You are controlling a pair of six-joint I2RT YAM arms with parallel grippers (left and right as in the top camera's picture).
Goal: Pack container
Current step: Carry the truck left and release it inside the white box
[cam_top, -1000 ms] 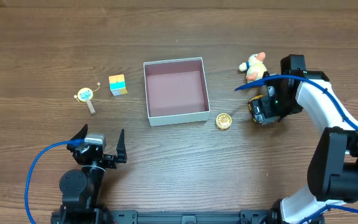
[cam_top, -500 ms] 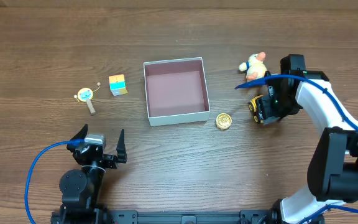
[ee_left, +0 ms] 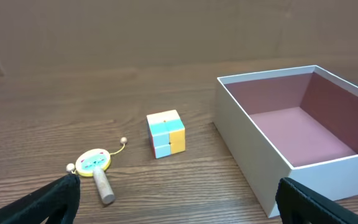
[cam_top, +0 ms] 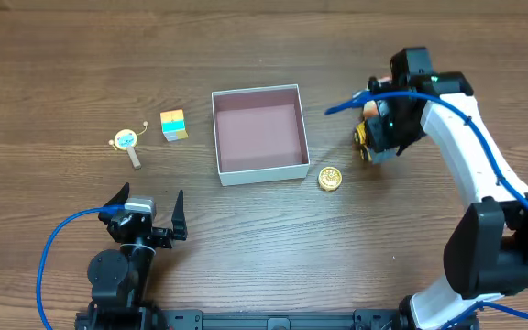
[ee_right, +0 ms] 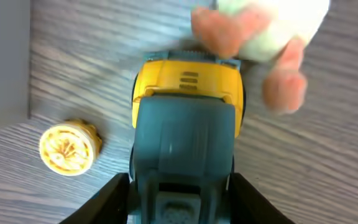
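Note:
I should let go of the toy truck with my right gripper inside the container (cam_top: pixel 282 131), along the container's side nearest the plush duck.
The container (cam_top: pixel 264 170), a shallow square white box with a pink-mauve inside, sits at the table's middle with nothing in it; the left wrist view shows its white wall (ee_left: pixel 253 163) on the right. My right gripper (cam_top: pixel 375 140) is to the right of it, shut on a yellow and grey toy truck (cam_top: pixel 365 145). In the right wrist view the truck (ee_right: pixel 185 124) fills the gap between the fingers of that gripper (ee_right: pixel 182 202). My left gripper (cam_top: pixel 145 216) rests open near the front left edge, and nothing lies between the jaws of this gripper (ee_left: pixel 179 198).
A gold round toy (cam_top: pixel 329 178) lies by the box's front right corner. A plush duck (ee_right: pixel 260 37) lies just beyond the truck, mostly hidden under the right arm in the overhead view. A pastel cube (cam_top: pixel 173 125) and a small rattle drum (cam_top: pixel 126 142) lie left of the box.
My right gripper has closed on the toy truck and moved with it toward the back and left, over the plush duck. The left arm has not moved.

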